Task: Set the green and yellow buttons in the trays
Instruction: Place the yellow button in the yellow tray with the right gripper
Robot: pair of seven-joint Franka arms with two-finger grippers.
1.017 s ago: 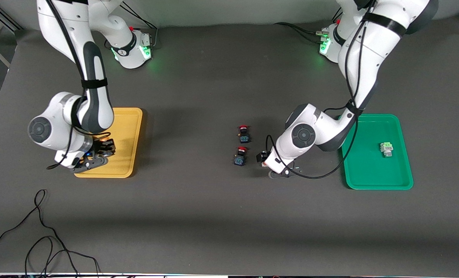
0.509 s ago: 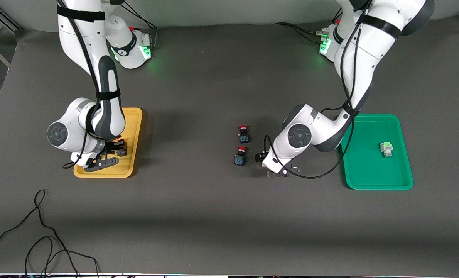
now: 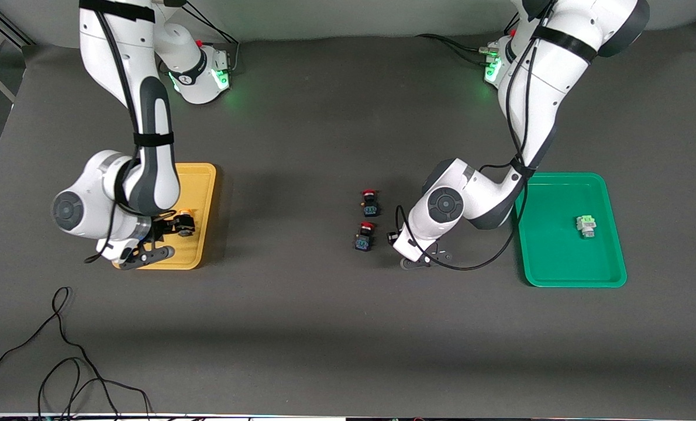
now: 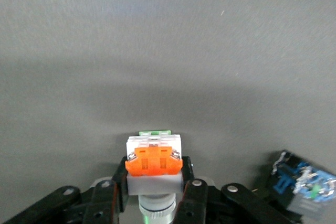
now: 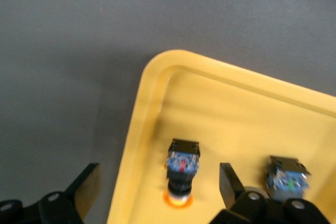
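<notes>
Next, my left gripper will let go of the green button with the orange part between the other green button and the green tray's rim (image 3: 547,233) nearest the middle of the table.
My right gripper (image 3: 156,241) is open over the yellow tray (image 3: 199,175), at its corner nearest the camera. In the right wrist view its fingers (image 5: 86,186) stand wide apart over the tray's rim (image 5: 157,66). Two black-blue buttons lie in this tray, one with an orange-yellow cap (image 5: 182,169) and a second (image 5: 286,177) beside it. The capped one shows in the front view (image 3: 185,225). My left gripper (image 3: 407,250) (image 4: 155,182) is shut on the white-bodied green button with the orange part (image 4: 154,161), low over the table. Another white-bodied green button (image 3: 585,225) lies in the green tray (image 3: 570,275).
Two red-capped black-blue buttons (image 3: 370,203) (image 3: 364,235) stand mid-table beside my left gripper; one shows in the left wrist view (image 4: 302,182). A black cable (image 3: 61,351) loops on the table near the front camera, toward the right arm's end.
My right gripper shifted over the yellow tray and back toward its edge, and an orange-capped button now shows uncovered beside it. My left gripper moved slightly toward the red-capped buttons.
</notes>
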